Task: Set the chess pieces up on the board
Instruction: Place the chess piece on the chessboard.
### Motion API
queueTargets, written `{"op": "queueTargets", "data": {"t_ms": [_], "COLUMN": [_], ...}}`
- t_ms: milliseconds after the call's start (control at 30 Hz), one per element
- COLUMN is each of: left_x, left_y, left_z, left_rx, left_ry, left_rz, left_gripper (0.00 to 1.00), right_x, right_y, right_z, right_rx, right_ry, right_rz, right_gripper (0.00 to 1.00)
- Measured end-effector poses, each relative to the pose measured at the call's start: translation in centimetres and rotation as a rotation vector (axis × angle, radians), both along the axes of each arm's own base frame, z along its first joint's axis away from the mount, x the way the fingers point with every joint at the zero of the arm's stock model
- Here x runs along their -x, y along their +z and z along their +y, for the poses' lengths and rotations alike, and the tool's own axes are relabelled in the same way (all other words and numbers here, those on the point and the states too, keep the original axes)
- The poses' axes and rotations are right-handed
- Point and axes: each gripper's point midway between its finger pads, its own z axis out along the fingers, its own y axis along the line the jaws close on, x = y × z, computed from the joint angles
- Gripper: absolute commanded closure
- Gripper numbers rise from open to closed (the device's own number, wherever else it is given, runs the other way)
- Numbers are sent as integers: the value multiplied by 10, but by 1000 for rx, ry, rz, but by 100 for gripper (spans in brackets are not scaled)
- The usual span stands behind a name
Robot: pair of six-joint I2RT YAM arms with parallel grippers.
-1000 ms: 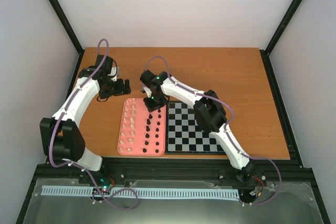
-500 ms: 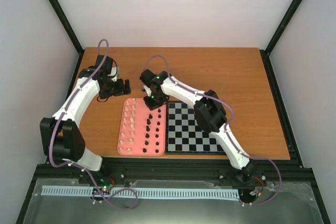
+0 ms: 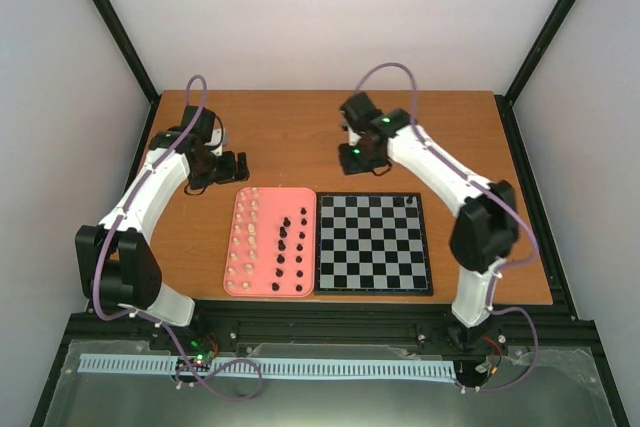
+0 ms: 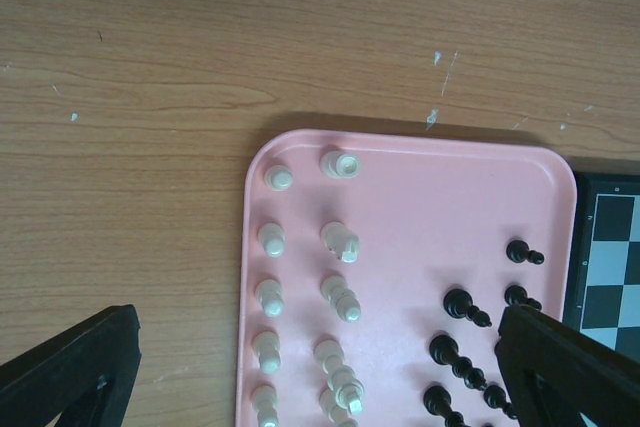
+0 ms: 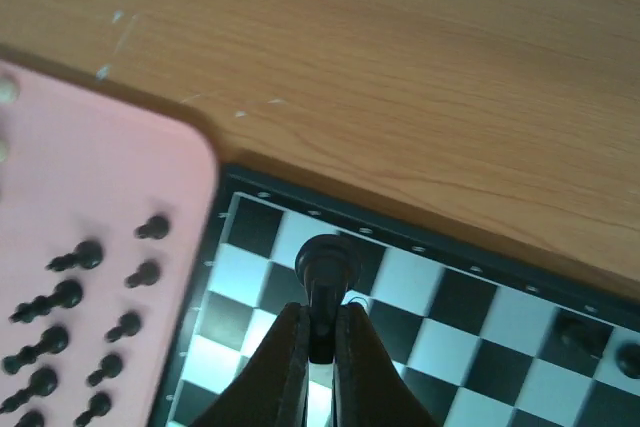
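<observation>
The robot's right gripper needs to put the black chess piece down on the dark square (image 3: pixel 414 212) (image 5: pixel 610 413) in front of the black corner piece.
My right gripper (image 5: pixel 320 347) is shut on a black chess piece (image 5: pixel 325 262) and holds it above the far left corner of the chessboard (image 5: pixel 450 317). In the top view this gripper (image 3: pixel 358 159) hangs just behind the board (image 3: pixel 372 257). Two black pieces (image 3: pixel 407 202) stand near the board's far right corner. Several black pieces (image 3: pixel 290 242) and cream-white pieces (image 3: pixel 245 237) stand in rows on the pink tray (image 3: pixel 268 289). My left gripper (image 4: pixel 318 322) is open and empty above the tray's far left part, over the white pieces (image 4: pixel 340 247).
The pink tray (image 4: pixel 420 177) lies flush against the board's left edge (image 4: pixel 610 257). Bare wooden table (image 3: pixel 450 137) lies behind and to the right of the board. Black frame posts stand at the back corners.
My right arm has swung from over the tray's black rows to the right and back, carrying a black piece. The left arm has not moved.
</observation>
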Motion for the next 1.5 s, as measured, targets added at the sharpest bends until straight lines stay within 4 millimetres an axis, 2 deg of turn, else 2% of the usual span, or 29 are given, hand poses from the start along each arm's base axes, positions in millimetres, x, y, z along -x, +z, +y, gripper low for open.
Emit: {"op": "queueTargets", "data": {"t_ms": [100, 200, 300, 467, 633, 1067, 1500], "left_x": [0, 1, 2, 2, 2, 2, 2], "left_y": [1, 2, 2, 2, 2, 2, 2], "left_z": [0, 0, 0, -1, -1, -1, 0], "left_rx": [1, 2, 4, 8, 8, 7, 4], "left_ry": [0, 0, -1, -3, -3, -3, -1], "left_rz": [-4, -7, -7, -6, -6, -6, -6], "left_gripper": [0, 0, 0, 0, 0, 0, 0], "right_x": [8, 32, 52, 66, 69, 61, 57], "right_y": [-2, -26, -46, -61, -72, -95, -110], "right_z": [-55, -106, -146, -180, -191, -192, -196], "right_rx": [26, 70, 104, 123, 131, 159, 178], "right_ry": [-108, -205, -289, -371, -400, -382, -382], "right_rz": [11, 88, 157, 198, 221, 251, 271], "right_gripper": [97, 97, 97, 97, 97, 96, 93]}}
